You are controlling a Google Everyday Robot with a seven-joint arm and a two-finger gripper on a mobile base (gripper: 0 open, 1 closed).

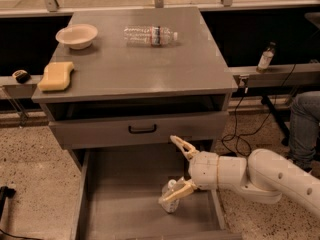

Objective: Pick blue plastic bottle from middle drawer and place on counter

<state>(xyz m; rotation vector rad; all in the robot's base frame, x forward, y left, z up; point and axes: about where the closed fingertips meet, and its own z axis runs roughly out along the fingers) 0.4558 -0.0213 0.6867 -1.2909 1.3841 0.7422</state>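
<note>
Next, I move my gripper to the white cap end [171, 186] of the plastic bottle in the open middle drawer and close it there.
The clear plastic bottle [170, 200] stands upright near the right side of the open middle drawer [125, 194], white cap on top. My gripper [178, 171] reaches in from the right, just above and beside the bottle. Its fingers are spread wide open; the lower finger [178, 192] lies against the bottle's top and the upper finger points toward the drawer front above. Nothing is held between the fingers. The counter [145, 74] is the grey cabinet top above.
On the counter lie a clear bottle with a red-and-blue label [150, 35], a white bowl [76, 35] and a yellow sponge [56, 75]. A closed drawer front with a black handle [142, 129] overhangs the open drawer. A person's leg [305, 124] is at the right.
</note>
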